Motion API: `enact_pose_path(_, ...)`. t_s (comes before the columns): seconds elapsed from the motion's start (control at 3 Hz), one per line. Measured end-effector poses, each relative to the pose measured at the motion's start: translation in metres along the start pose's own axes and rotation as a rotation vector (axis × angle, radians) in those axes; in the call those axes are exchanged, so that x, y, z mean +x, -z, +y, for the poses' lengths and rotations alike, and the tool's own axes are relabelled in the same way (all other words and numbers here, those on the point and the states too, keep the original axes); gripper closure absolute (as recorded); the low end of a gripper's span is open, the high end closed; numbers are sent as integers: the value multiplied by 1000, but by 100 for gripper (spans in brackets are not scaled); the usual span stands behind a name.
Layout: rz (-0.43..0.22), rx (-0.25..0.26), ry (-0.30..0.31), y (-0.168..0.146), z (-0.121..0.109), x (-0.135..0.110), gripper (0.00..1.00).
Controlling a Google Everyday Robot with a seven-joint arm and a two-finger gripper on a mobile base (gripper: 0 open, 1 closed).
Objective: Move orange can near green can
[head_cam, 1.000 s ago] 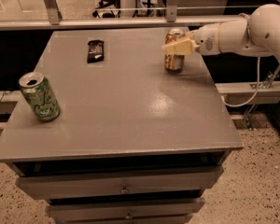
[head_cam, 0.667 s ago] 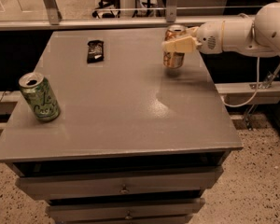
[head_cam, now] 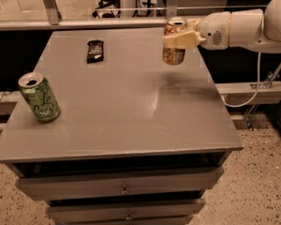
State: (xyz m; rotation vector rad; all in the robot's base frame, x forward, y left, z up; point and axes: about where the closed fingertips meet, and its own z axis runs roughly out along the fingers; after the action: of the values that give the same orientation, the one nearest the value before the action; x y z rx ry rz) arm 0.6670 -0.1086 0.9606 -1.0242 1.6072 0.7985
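Observation:
My gripper will let go of the orange can next to the green can, on its side [head_cam: 64,104] toward the black snack wrapper. The orange can is held slightly above the tabletop.
The orange can [head_cam: 173,53] is copper-orange with a silver top, at the far right of the grey table [head_cam: 122,102]. My gripper [head_cam: 178,40] reaches in from the right on a white arm and is shut on the can, holding it upright slightly above the tabletop, with its shadow below it. The green can [head_cam: 39,98], light green with dark lettering, stands upright near the table's front left edge, far from the gripper.
A small black snack wrapper [head_cam: 95,50] lies at the back left of the table. Drawers [head_cam: 124,186] sit below the tabletop. A metal rail [head_cam: 107,9] runs behind the table. A white cable [head_cam: 253,88] hangs at the right.
The gripper has lifted the orange can off the table and shifted it slightly left. The green can and the wrapper have not moved.

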Motion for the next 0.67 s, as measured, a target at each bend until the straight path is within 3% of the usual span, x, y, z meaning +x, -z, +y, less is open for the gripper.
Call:
enact_pose_path(0.33,8,-50,-8,-13,16,4,100)
enact_pose_path(0.67,-40,-156,-14,-57,56,-2,100)
